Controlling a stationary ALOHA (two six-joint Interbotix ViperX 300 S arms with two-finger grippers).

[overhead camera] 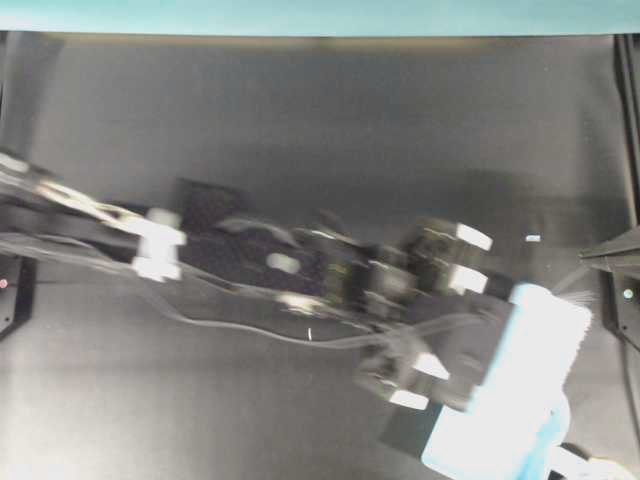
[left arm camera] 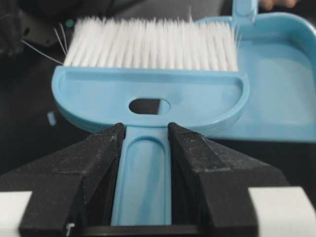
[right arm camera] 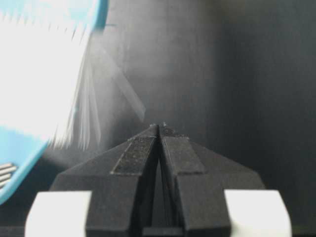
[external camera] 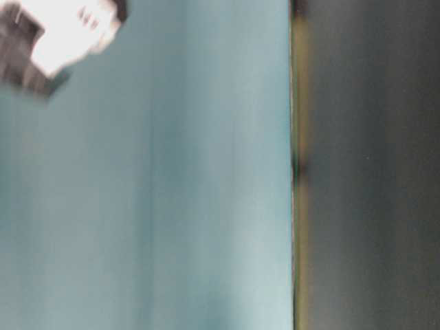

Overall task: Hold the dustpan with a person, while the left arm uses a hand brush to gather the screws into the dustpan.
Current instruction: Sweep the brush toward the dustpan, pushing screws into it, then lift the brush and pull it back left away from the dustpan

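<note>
Next, I release the light blue hand brush with my left gripper on the dark mat (overhead camera: 338, 331) under my left arm, short of the dustpan.
My left gripper (left arm camera: 145, 128) is shut on the thin handle of the light blue hand brush (left arm camera: 148, 96). Its white bristles (left arm camera: 153, 44) point away from me. The light blue dustpan (left arm camera: 279, 84) lies just right of the brush head, its tray holding thin grey screws. The person's fingers (left arm camera: 276, 4) show behind its handle. Overhead, the left arm (overhead camera: 300, 265) reaches across to the lower right, where brush (overhead camera: 555, 325) and dustpan (overhead camera: 470, 445) blur together. My right gripper (right arm camera: 159, 127) is shut and empty. Thin grey rods (right arm camera: 4, 174), apparently screws, lie on the dustpan edge.
The table is a dark mat (overhead camera: 330, 130) with a teal wall (overhead camera: 300, 15) behind it. The right gripper (overhead camera: 612, 252) sits at the right edge, close to the bristles. A small pale streak (overhead camera: 533, 238) lies on the mat near it. The table-level view shows blurred wall, part of a gripper and the dark mat.
</note>
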